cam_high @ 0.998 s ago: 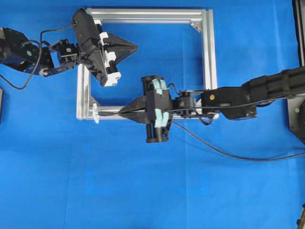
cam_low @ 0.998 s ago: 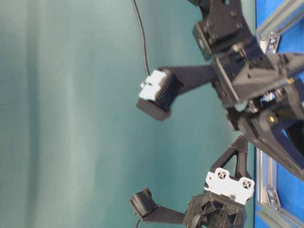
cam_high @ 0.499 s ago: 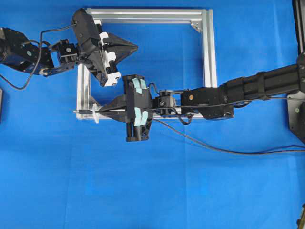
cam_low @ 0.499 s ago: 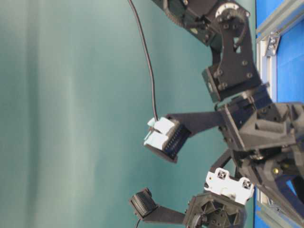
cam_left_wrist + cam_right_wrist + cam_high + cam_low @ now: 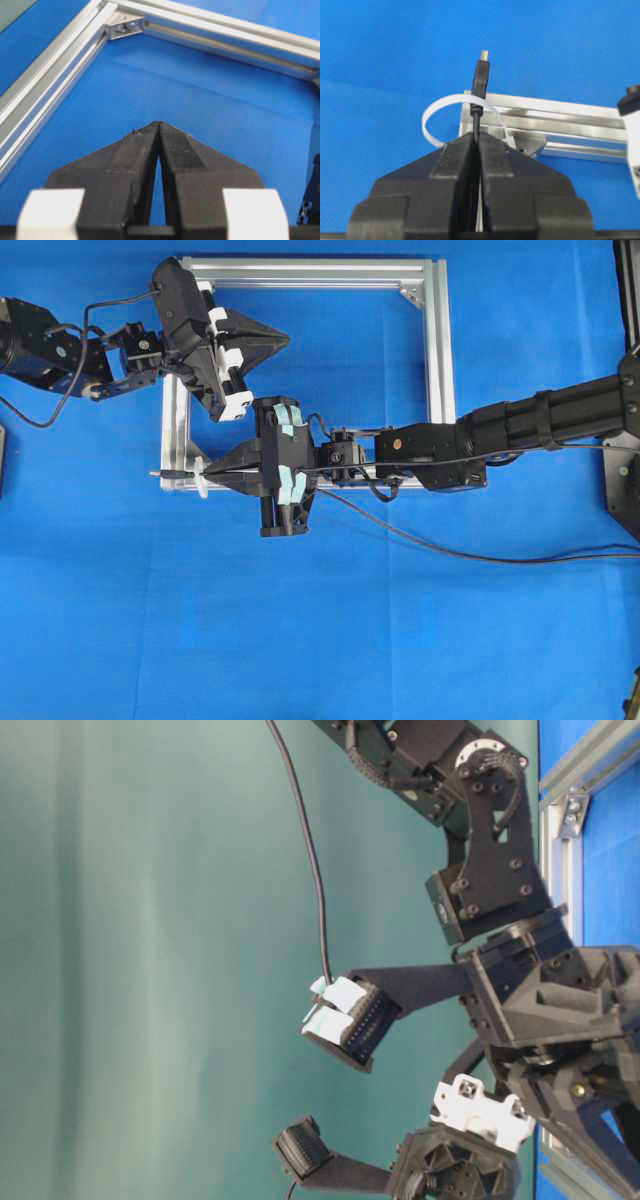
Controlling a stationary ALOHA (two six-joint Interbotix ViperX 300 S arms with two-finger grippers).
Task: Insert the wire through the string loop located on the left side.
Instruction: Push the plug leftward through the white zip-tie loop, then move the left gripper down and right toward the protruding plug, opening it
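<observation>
I need to next move my left gripper to the black wire's plug (image 5: 173,474), which sticks out past the white string loop, and close it there.
My right gripper (image 5: 216,472) (image 5: 477,136) is shut on the thin black wire (image 5: 450,548) just behind its plug (image 5: 481,75). The white string loop (image 5: 434,111) (image 5: 203,478) stands at the lower left corner of the silver frame (image 5: 440,340) (image 5: 560,112). The wire runs through the loop's ring. Its plug (image 5: 172,474) sticks out past the loop to the left, over the blue cloth. My left gripper (image 5: 287,339) (image 5: 158,123) hovers shut and empty inside the frame's upper left, apart from the wire.
The wire's slack trails off to the right across the blue cloth. The frame's left rail (image 5: 50,75) runs beside the left gripper. A dark object (image 5: 2,460) sits at the table's left edge.
The right gripper moved left along the frame's lower rail with the wire, and the plug went from right of the loop to sticking out past it. The left arm stayed still.
</observation>
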